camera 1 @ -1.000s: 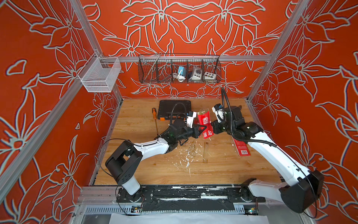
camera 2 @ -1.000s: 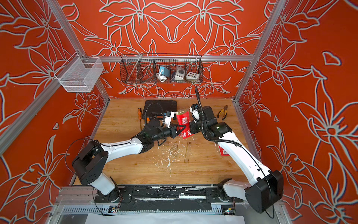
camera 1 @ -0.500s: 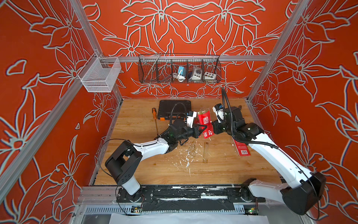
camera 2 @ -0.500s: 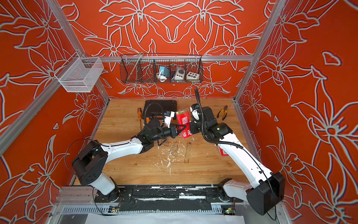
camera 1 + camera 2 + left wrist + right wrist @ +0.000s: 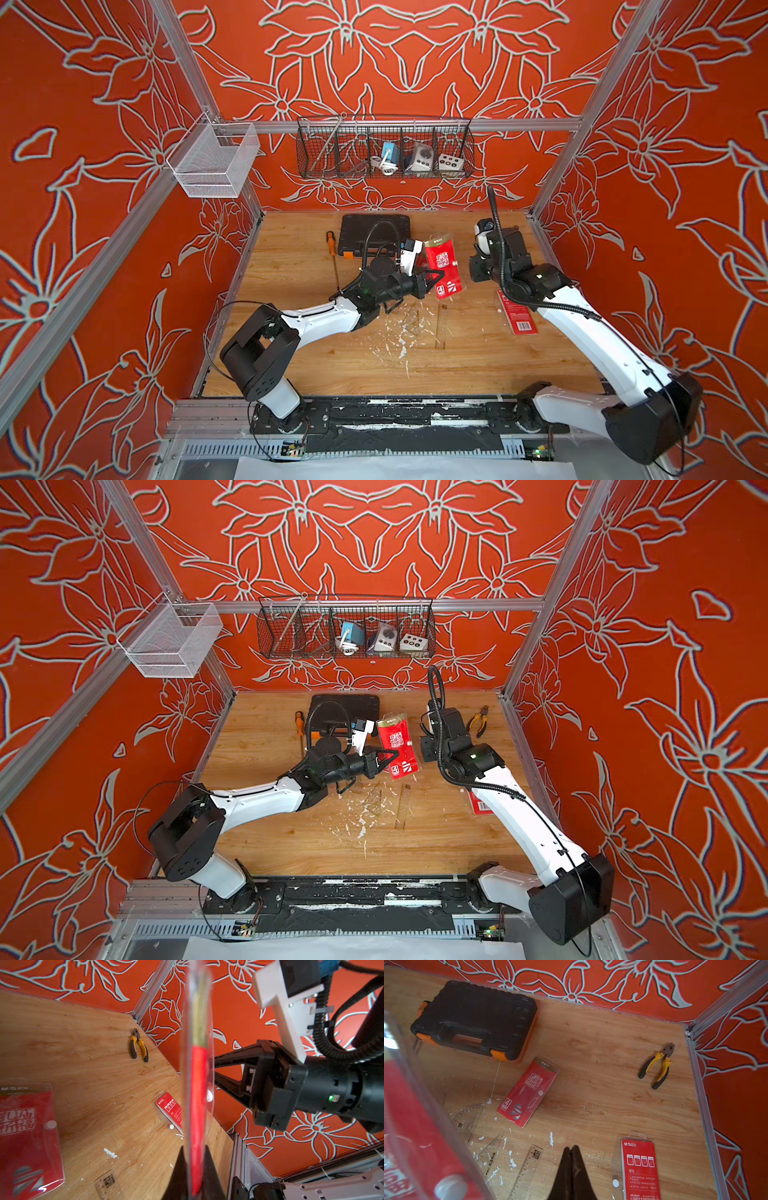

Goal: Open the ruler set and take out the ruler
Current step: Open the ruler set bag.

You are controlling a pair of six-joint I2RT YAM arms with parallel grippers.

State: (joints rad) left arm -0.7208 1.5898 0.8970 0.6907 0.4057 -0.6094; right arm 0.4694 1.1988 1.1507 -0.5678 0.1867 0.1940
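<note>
The robot's right gripper is shut beside the ruler set's snap edge, so it should open, grip that snap edge (image 5: 457, 273) and take over from the left gripper.
The ruler set I hold is a red pouch in a clear sleeve (image 5: 443, 266) (image 5: 397, 746), lifted above the table. My left gripper (image 5: 432, 277) (image 5: 384, 761) (image 5: 194, 1148) is shut on its lower edge; the left wrist view shows the pouch (image 5: 197, 1084) edge-on. My right gripper (image 5: 470, 270) (image 5: 422, 746) (image 5: 572, 1147) is shut and empty, just right of the pouch and apart from it. A clear straight ruler (image 5: 440, 324) (image 5: 402, 808) (image 5: 527, 1169) lies on the wood below, beside a clear triangle (image 5: 490, 1153) and protractor (image 5: 468, 1118).
A second red pouch (image 5: 527, 1091) lies flat on the table under the held one. A red packet (image 5: 517, 313) (image 5: 640, 1167) lies under my right arm. Black-and-orange case (image 5: 374, 232), screwdriver (image 5: 331, 243), pliers (image 5: 480, 720) sit near the back wall. White flecks dot the wood.
My right gripper has drawn back to the right, off the held pouch. The left arm and the pouch have stayed where they were.
</note>
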